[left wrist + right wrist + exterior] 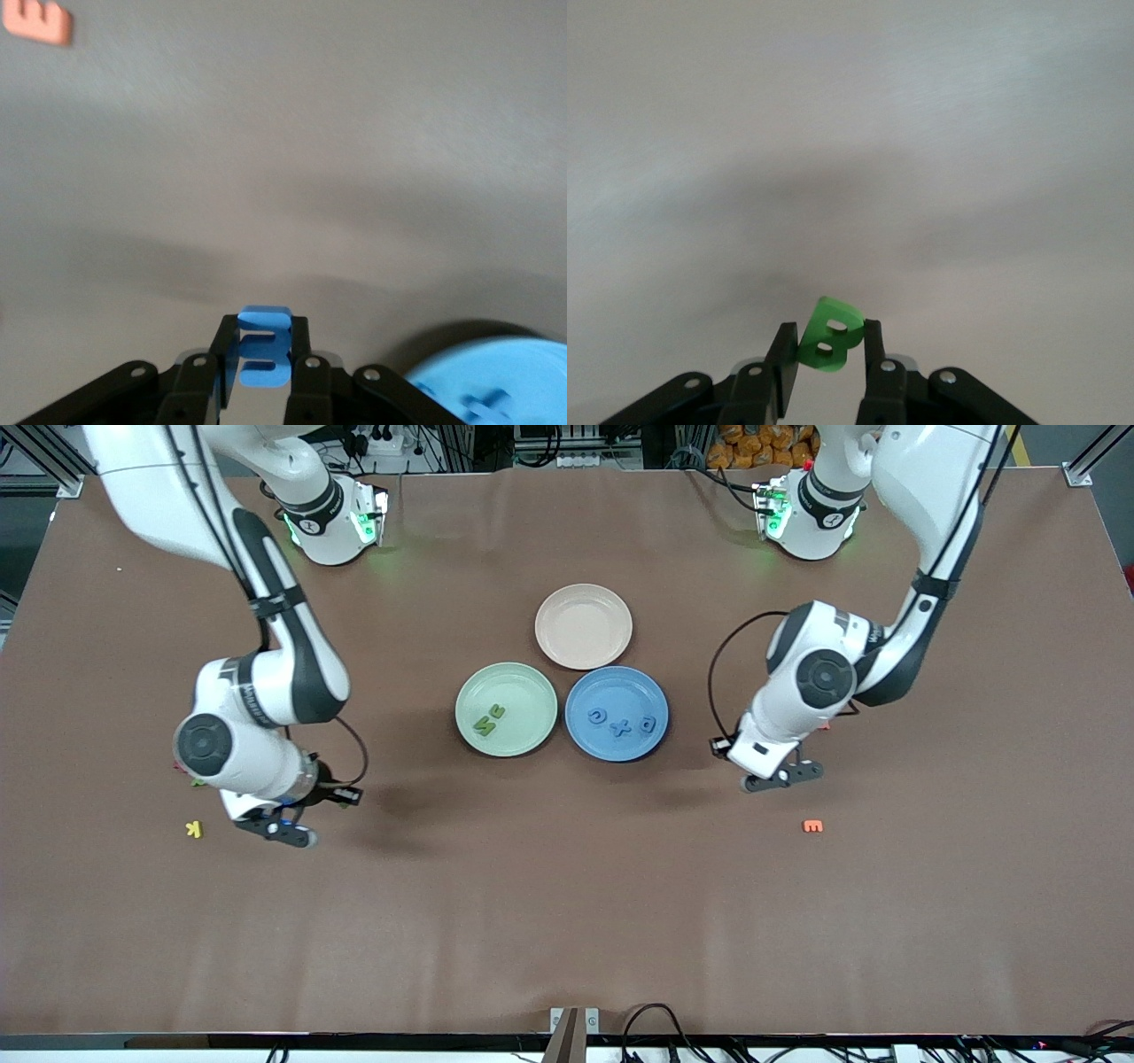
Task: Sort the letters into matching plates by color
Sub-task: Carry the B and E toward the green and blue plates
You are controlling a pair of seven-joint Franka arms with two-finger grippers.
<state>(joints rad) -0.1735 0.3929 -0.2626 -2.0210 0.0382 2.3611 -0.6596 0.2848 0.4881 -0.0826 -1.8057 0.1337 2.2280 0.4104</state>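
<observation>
Next, I place the blue letter, now held up over bare table, with my left gripper next to the others on the blue plate [642, 701], near the left arm's side.
My left gripper [781, 777] is up over bare table toward the left arm's end, beside the blue plate [617, 713], and is shut on a blue letter [263, 348]. My right gripper [279, 831] is over bare table toward the right arm's end and is shut on a green letter B [830, 341]. The blue plate holds three blue letters [623, 726], and its rim also shows in the left wrist view [505, 354]. The pale green plate [523, 686] holds two green letters [487, 724]. The beige-pink plate [584, 626] is empty.
A yellow letter K [193, 829] lies on the table beside my right gripper. An orange letter E [812, 826] lies nearer the front camera than my left gripper and also shows in the left wrist view [37, 19]. A bit of green [197, 783] peeks out under the right arm.
</observation>
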